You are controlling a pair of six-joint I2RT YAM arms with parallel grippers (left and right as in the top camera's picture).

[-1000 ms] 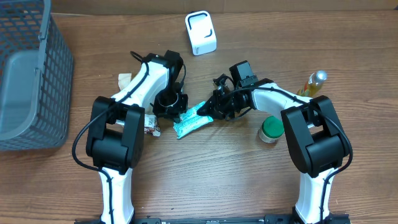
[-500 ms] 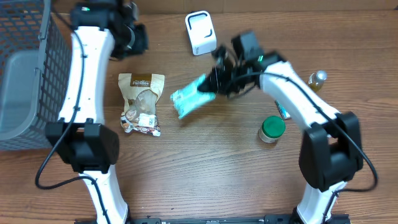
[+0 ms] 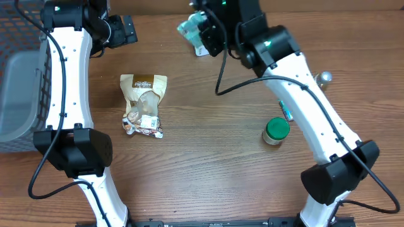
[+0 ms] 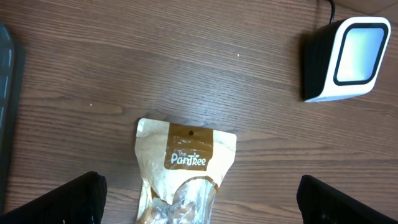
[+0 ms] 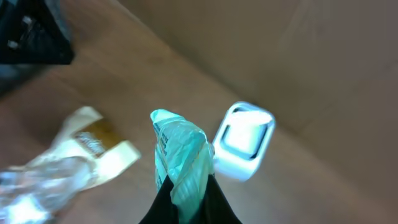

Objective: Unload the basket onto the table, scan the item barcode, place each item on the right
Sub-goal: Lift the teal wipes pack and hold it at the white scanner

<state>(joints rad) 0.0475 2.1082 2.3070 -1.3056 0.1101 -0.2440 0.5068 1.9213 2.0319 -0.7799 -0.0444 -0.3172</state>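
The robot's right gripper will release the teal packet, held in the air above the scanner, on the bare table (image 3: 248, 120) just beside the green-lidded jar, facing the snack pouch.
My right gripper (image 3: 205, 31) is shut on a crumpled teal packet (image 3: 191, 26), holding it in the air at the back of the table. In the right wrist view the teal packet (image 5: 180, 155) is pinched between the dark fingers of the right gripper (image 5: 188, 186), above and just left of the white scanner (image 5: 244, 140). From overhead the scanner is mostly hidden under that arm. My left gripper (image 3: 126, 28) is open at the back left, high over the table. The left wrist view shows the left gripper (image 4: 199, 199) with jaws wide apart over a brown snack pouch (image 4: 186, 155), with the scanner (image 4: 348, 59) at the upper right.
The brown snack pouch (image 3: 144, 104) lies flat left of centre. A grey wire basket (image 3: 25, 82) stands at the left edge. A green-lidded jar (image 3: 276, 130), a small teal item (image 3: 286, 110) and a bottle (image 3: 323, 78) are on the right side.
The left gripper let go, rose to the back left and opened wide. The right gripper lifted the teal packet off the table and carried it back over the scanner.
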